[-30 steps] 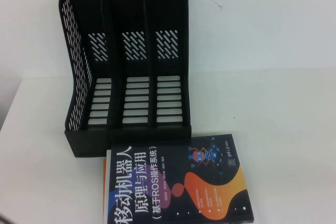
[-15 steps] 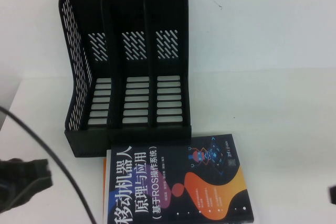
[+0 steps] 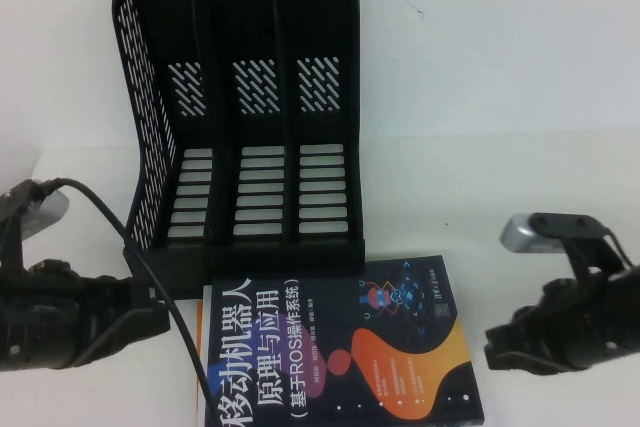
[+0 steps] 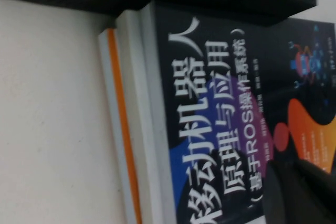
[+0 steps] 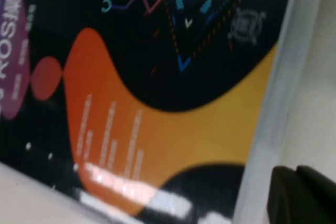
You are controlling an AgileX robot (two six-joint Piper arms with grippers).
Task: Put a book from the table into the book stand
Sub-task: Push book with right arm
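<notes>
My left gripper grabs the edge of the dark navy book (image 3: 213,334) (image 4: 157,80) next, around the middle of the book's side along its large white Chinese title.
The dark navy book (image 3: 340,347) with the white Chinese title lies flat at the table's (image 3: 500,187) front, just in front of the book stand (image 3: 250,117). It also fills the left wrist view (image 4: 226,103) and the right wrist view (image 5: 157,77). The black book stand is upright with three empty compartments. My left gripper (image 3: 150,322) hovers low at the book's left edge, over its cover in the left wrist view (image 4: 302,195). My right gripper (image 3: 500,347) is at the book's right edge, shut and empty, beside the page edge in the right wrist view (image 5: 296,198).
A second book with a white and orange edge (image 4: 121,129) lies under the navy one, sticking out on its left (image 3: 197,367). The left arm's cable (image 3: 150,267) loops across the stand's front left corner. Bare white table lies to the right of the stand.
Both arms have come into view from the left and right sides. The left arm moved up to the book's left side and the right arm to its right side. The book and stand have not moved.
</notes>
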